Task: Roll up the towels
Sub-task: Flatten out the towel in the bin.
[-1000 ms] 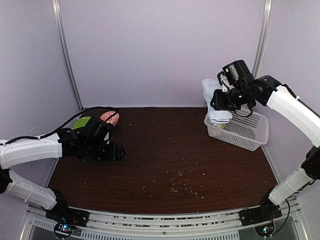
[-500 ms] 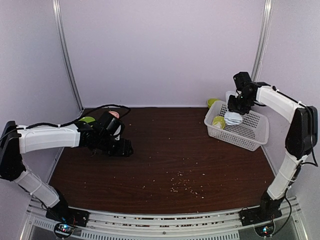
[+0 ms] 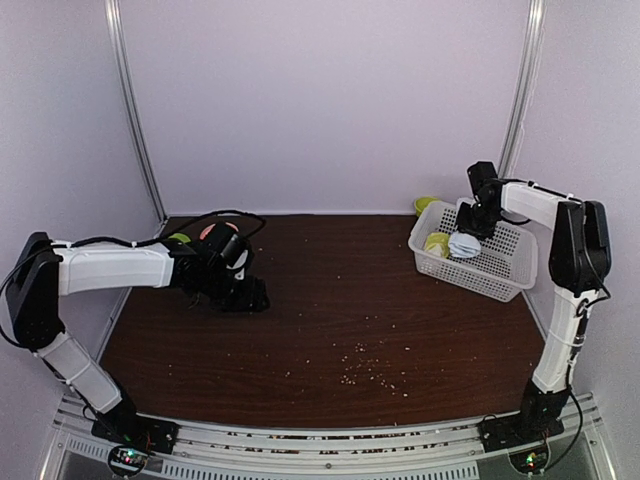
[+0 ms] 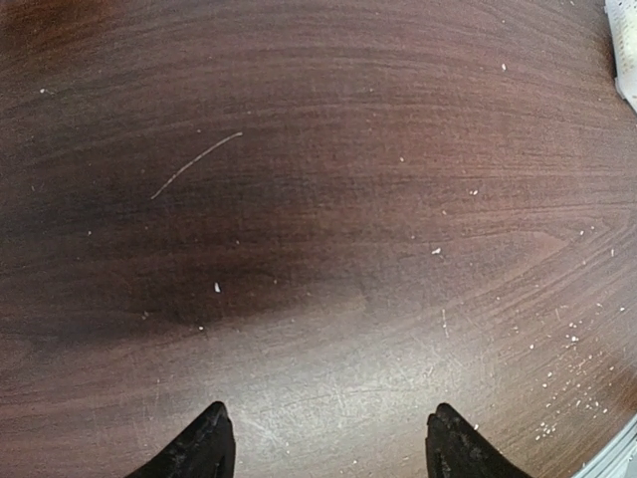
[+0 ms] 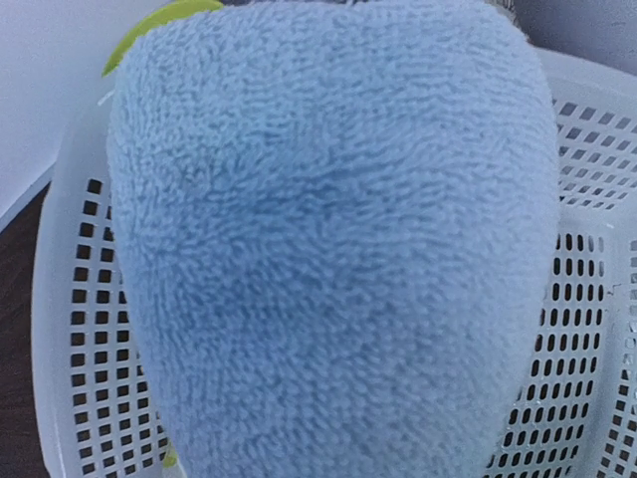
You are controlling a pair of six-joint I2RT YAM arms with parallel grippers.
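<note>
I will set the pale blue towel down with my right gripper in the white basket [image 3: 465, 254], next to the lime-green towel roll.
The pale blue towel [image 3: 464, 244] hangs from my right gripper, being lowered into the white basket [image 3: 500, 272] beside a lime-green towel roll [image 3: 437, 243]. My right gripper [image 3: 472, 222] is down on top of the blue towel. In the right wrist view the blue towel [image 5: 328, 249] fills the frame and hides the fingers; a green edge of the object behind the basket [image 5: 159, 20] peeks out above it. My left gripper [image 3: 250, 297] hovers well above the bare table at the left. Its fingers [image 4: 209, 443] stand wide apart with nothing between them.
The basket [image 5: 80, 299] stands at the back right by the wall. A green object [image 3: 427, 204] lies behind it. A green item [image 3: 178, 238] and a reddish patterned one [image 3: 215, 230] lie behind the left arm. Crumbs [image 3: 365, 370] dot the table's middle front.
My right gripper came down and back, bringing the hanging blue towel into the basket. My left arm stretched a little further right over the table.
</note>
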